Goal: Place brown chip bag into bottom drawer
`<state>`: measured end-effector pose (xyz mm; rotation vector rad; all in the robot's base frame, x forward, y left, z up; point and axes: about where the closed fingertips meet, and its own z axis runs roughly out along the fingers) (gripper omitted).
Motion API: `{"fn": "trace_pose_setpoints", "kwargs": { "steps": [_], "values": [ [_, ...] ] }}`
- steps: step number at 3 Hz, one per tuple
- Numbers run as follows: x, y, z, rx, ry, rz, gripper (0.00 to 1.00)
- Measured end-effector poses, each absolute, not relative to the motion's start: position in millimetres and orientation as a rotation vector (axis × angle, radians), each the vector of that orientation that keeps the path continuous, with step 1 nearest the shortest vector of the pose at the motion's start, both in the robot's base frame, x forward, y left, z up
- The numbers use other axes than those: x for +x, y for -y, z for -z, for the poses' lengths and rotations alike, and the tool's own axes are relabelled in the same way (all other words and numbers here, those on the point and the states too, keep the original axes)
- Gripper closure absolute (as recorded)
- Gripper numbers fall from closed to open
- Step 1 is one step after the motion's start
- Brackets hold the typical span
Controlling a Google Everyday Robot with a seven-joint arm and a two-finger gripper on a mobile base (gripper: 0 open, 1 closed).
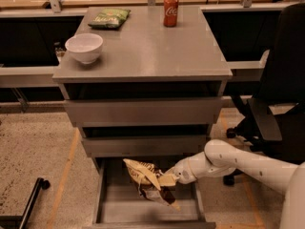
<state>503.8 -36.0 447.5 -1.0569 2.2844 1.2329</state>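
Observation:
My gripper should release the brown chip bag on the middle of the open bottom drawer's inside (156, 195).
The brown chip bag (150, 182), tan and dark brown and crinkled, hangs inside the open bottom drawer (112, 209), just above its floor. My gripper (167, 179) reaches in from the right on the white arm and is shut on the bag's right edge. The bottom drawer is pulled out below the two closed grey drawers of the cabinet. Part of the drawer floor is hidden by the bag.
On the cabinet top (143, 46) sit a white bowl (84, 47), a green snack bag (108, 18) and a red soda can (170, 10). A black office chair (276, 109) stands at the right. A black bar (28, 202) lies on the floor at lower left.

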Motion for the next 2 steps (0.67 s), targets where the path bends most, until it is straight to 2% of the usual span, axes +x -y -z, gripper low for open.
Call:
{"fn": "trace_pose_setpoints", "kwargs": {
  "steps": [1, 2],
  "values": [
    [509, 46, -381, -0.921, -2.325, -1.357, 1.0],
    [506, 44, -351, -0.869, -2.337, -1.403, 1.0]
  ]
}}
